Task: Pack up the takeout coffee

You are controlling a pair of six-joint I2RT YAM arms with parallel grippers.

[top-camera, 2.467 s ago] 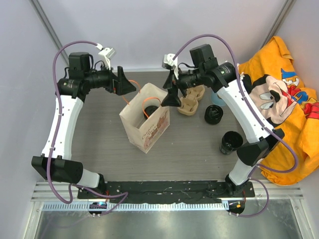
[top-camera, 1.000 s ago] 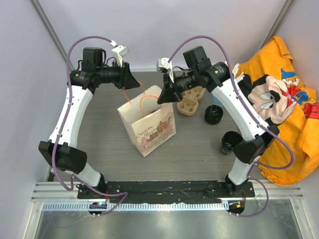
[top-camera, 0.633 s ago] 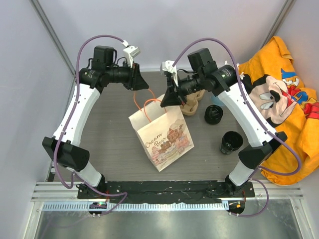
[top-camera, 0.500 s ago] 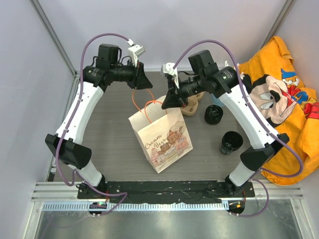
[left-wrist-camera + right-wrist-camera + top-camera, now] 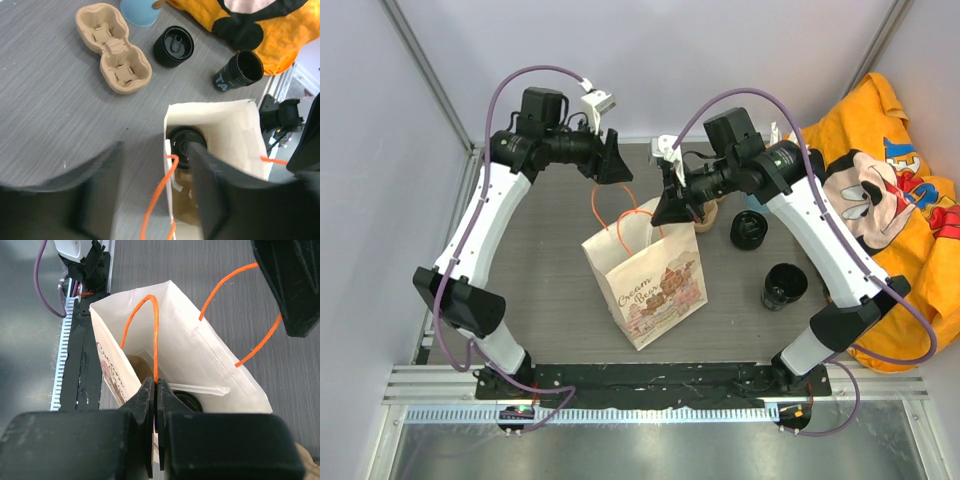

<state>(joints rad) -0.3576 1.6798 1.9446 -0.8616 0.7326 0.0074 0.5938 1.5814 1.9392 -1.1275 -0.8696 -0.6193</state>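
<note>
The paper bag is crooked, its far orange handle loose; I will pinch that handle (image 5: 594,204) with my left gripper before both grippers square the bag.
The paper bag (image 5: 645,272) stands mid-table with its mouth open. The takeout coffee (image 5: 184,145), a small black cup, sits at the bottom inside it and also shows in the right wrist view (image 5: 189,401). My right gripper (image 5: 155,384) is shut on one orange handle (image 5: 155,335), above the bag's right rim (image 5: 672,205). My left gripper (image 5: 155,155) is open over the bag's left rim (image 5: 614,166). The other orange handle (image 5: 161,192) hangs loose between its jaws, unpinched.
A cardboard carrier (image 5: 112,47) lies behind the bag, with a lidded black cup (image 5: 173,46) and an open black cup (image 5: 240,72) to its right. An orange cloth (image 5: 890,200) covers the right side. A paper-wrapped straw (image 5: 200,388) lies in the bag.
The bag has shifted right and toward the near edge while both arms followed it. My left gripper has opened off its handle. The right gripper has closed on its handle.
</note>
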